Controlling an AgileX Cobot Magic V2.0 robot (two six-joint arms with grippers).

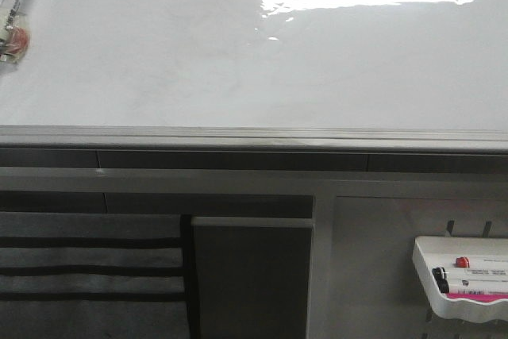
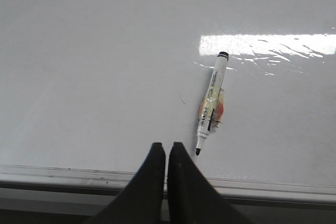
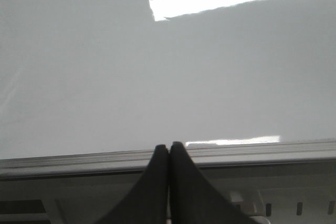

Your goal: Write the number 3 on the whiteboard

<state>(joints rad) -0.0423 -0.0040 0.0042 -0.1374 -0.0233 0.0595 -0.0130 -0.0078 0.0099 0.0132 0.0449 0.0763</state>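
My left gripper is going to close on the lower body of the white marker (image 1: 4, 37) (image 2: 204, 122), beside the clear and orange piece near the marker's writing tip.
The whiteboard (image 1: 198, 61) is large, glossy and white, with a grey edge rail (image 1: 238, 136) and bright glare. No digit 3 shows on it. A white marker with a black tip (image 2: 211, 100) lies uncapped on the board, with a small clear and orange piece wrapped round it. It also shows at the far left of the front view (image 1: 14, 9). My left gripper (image 2: 166, 146) is shut and empty, well back from the marker. My right gripper (image 3: 169, 146) is shut and empty over the board's rail (image 3: 79, 160). Neither gripper shows in the front view.
A small white tray with a pink item in it holds markers at the lower right, below the board. A grey panel (image 1: 252, 275) and dark slats (image 1: 87, 271) stand under the rail. A faint short stroke (image 2: 181, 99) marks the board left of the marker.
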